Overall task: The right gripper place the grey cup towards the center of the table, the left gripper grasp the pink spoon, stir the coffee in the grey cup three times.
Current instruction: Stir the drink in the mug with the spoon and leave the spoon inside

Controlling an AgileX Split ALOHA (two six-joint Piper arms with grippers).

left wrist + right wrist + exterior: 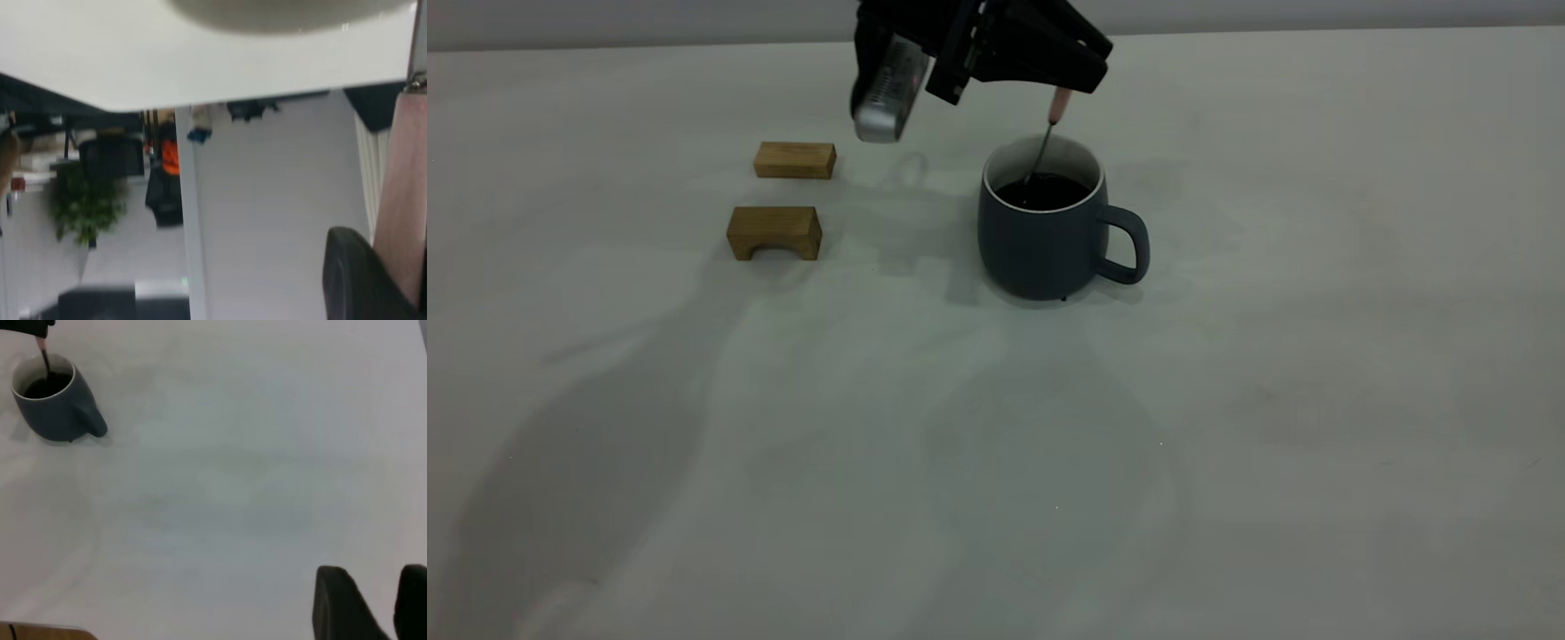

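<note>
Next, I drop the pink spoon, its bowl now under the coffee, from my left gripper into the grey cup (1068,182), so it leans on the cup's rim on the side with the cup's handle.
The grey cup (1040,240) stands upright near the middle of the table (1227,400), its handle pointing right. Dark coffee (1045,191) fills it. My left gripper (1080,82) hangs just above the cup, shut on the pink spoon (1057,107). The spoon's metal neck runs down into the coffee and its bowl is hidden under the surface. In the left wrist view the pink handle (400,187) lies against a black finger (353,280). My right gripper (377,603) is out of the exterior view; it is mostly shut, far from the cup (57,413), with nothing between its fingers.
Two brown wooden blocks lie left of the cup: a flat one (795,161) farther back and an arched one (775,233) nearer. The table's far edge runs right behind the left arm.
</note>
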